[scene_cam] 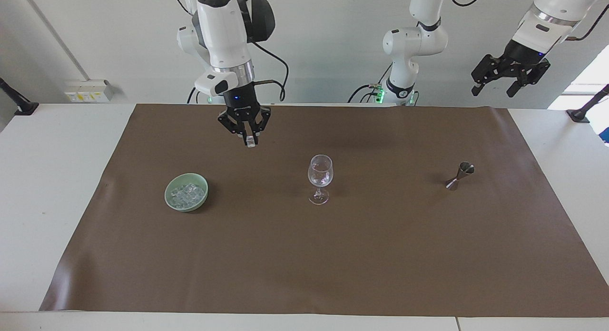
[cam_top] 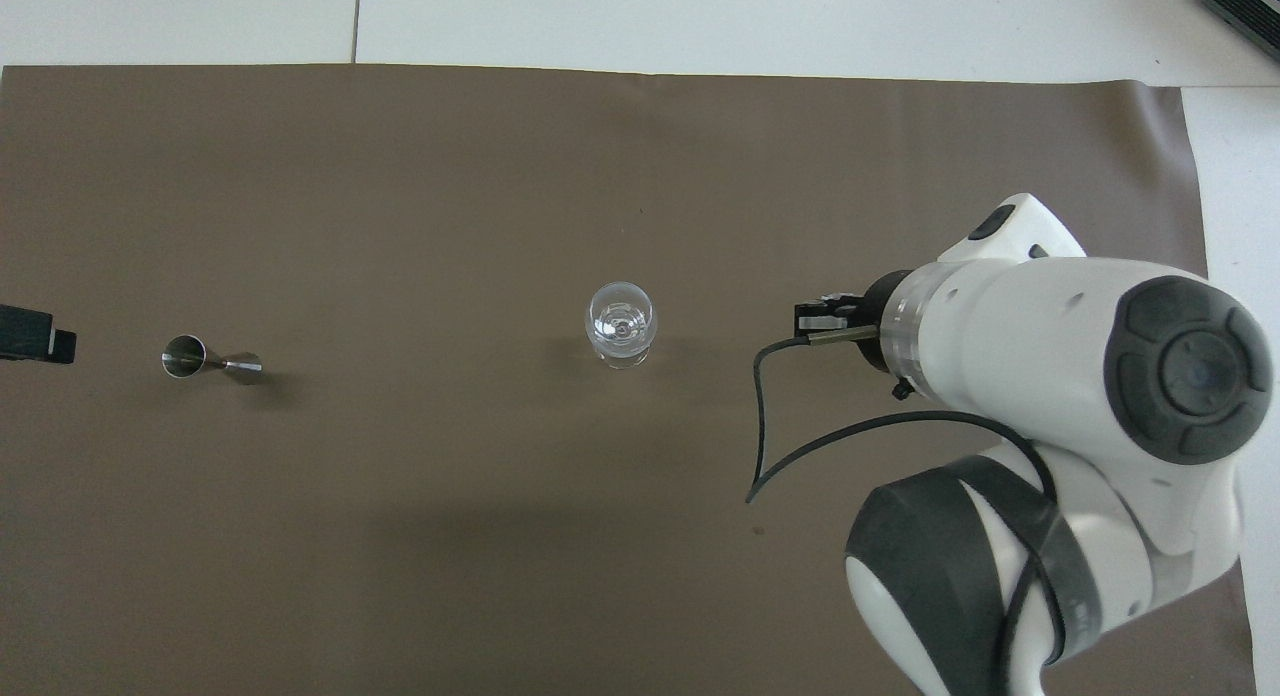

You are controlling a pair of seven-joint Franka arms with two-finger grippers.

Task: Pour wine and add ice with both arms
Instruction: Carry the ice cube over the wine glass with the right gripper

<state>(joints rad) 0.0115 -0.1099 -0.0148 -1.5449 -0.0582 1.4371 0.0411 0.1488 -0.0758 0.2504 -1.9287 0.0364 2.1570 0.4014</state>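
Observation:
Next, my right gripper releases the ice cube inside the wine glass (cam_top: pixel 621 323) that stands upright in the middle of the table.
My right gripper (scene_cam: pixel 248 140) hangs in the air over the brown mat, between the green bowl (scene_cam: pixel 169 201) and the wine glass (scene_cam: pixel 320 174), shut on one small clear ice cube (scene_cam: pixel 250 142). More ice (scene_cam: pixel 188 194) lies in the bowl. The glass stands upright at mid-table. In the overhead view the right gripper (cam_top: pixel 815 319) is short of the glass (cam_top: pixel 621 321), and the right arm hides the bowl. My left gripper (scene_cam: pixel 494 90) waits high at the left arm's end of the table, open and holding nothing; only its tip (cam_top: pixel 30 334) shows from overhead. No wine shows.
A small steel jigger (scene_cam: pixel 460 175) stands upright on the mat toward the left arm's end, also in the overhead view (cam_top: pixel 210 360). The brown mat (scene_cam: pixel 333 255) covers most of the white table (scene_cam: pixel 52 179).

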